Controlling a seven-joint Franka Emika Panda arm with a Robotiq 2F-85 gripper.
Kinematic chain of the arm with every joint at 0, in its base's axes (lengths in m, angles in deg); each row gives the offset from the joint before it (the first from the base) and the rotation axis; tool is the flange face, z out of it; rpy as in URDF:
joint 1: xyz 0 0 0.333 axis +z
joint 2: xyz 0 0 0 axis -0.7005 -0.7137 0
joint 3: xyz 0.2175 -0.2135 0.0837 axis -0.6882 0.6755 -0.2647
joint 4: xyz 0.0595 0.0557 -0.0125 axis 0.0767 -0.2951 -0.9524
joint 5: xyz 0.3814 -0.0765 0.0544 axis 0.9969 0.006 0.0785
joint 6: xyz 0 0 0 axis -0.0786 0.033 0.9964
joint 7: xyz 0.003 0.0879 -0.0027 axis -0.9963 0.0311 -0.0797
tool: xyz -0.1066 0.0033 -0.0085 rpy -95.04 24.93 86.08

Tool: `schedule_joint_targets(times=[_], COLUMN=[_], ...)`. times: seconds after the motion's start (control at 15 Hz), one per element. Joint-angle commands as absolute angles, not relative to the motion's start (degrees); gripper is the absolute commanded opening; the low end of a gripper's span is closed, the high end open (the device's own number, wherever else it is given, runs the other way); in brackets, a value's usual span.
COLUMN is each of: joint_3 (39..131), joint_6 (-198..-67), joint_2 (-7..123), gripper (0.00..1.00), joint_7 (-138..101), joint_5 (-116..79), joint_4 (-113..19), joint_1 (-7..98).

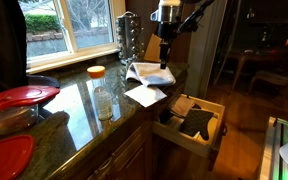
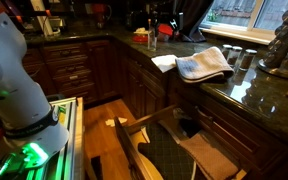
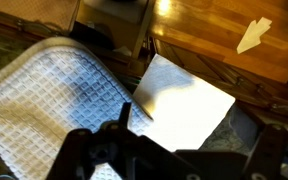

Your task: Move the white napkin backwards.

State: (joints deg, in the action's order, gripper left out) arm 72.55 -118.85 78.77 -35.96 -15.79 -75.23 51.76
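I will move my gripper to the white napkin next and close it near its edge (image 1: pixel 137 95) (image 3: pixel 179 138) that faces the jar with the orange lid.
The white napkin (image 3: pixel 182 100) is a flat paper square on the dark granite counter, near the counter's edge. It also shows in both exterior views (image 1: pixel 144 95) (image 2: pixel 164 62). It lies beside a larger rumpled white cloth (image 3: pixel 54 100), and one edge touches or slips under that cloth. My gripper (image 1: pixel 166 52) hangs above the cloth and napkin without touching them. In the wrist view its dark fingers (image 3: pixel 196 132) stand wide apart and empty, with the napkin below and between them.
An open drawer (image 1: pixel 189 125) juts out below the counter edge. A jar with an orange lid (image 1: pixel 102 95), red-lidded containers (image 1: pixel 22 96) and a metal rack (image 1: pixel 129 40) stand on the counter. The window is behind them.
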Motion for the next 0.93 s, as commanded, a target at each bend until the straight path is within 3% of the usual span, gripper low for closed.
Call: schedule_joint_targets(times=[0.0, 0.87], joint_3=[71.57, 70.88], joint_6=[-122.21, -129.72], joint_2=[74.29, 69.15], gripper=[1.00, 1.00], joint_7=[-44.46, -51.82], joint_5=[-15.76, -16.73], joint_4=[-73.65, -73.30], joint_1=[53.77, 54.09])
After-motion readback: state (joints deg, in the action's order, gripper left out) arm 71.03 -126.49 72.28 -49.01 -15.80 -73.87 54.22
